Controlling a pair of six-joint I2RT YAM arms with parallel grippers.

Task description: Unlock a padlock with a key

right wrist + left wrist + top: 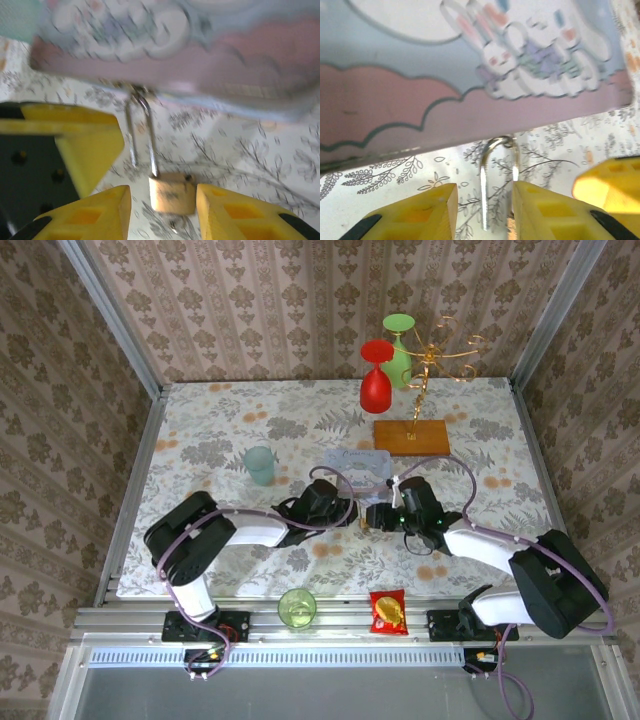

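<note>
The open shackle hooks the ring on the box's latch while my right gripper surrounds the padlock body, so I need to take the shackle's long leg [151, 136] and unhook it.
The small brass padlock [172, 194] lies on the flowered cloth, its thin silvery shackle [142, 131] hooked to the edge of a pastel bunny-print box [225, 65]. One shackle leg ends free, out of the body. My right gripper [162, 190] is open, with a gap on only one side of the padlock body. My left gripper [484, 187] is open around the shackle [497, 167], whose right leg lies close to the right finger [545, 210]. In the top view both grippers [340, 512] [376, 517] meet at the padlock [364, 525] in front of the box [355, 462]. The key is hidden.
A teal cup [260, 465] stands left of the box. On the near rail sit a green cup [297, 608] and a red-and-yellow snack packet [387, 611]. At the back right, a red goblet [376, 380] and a green goblet [400, 345] hang on a gold stand with a wooden base [412, 437].
</note>
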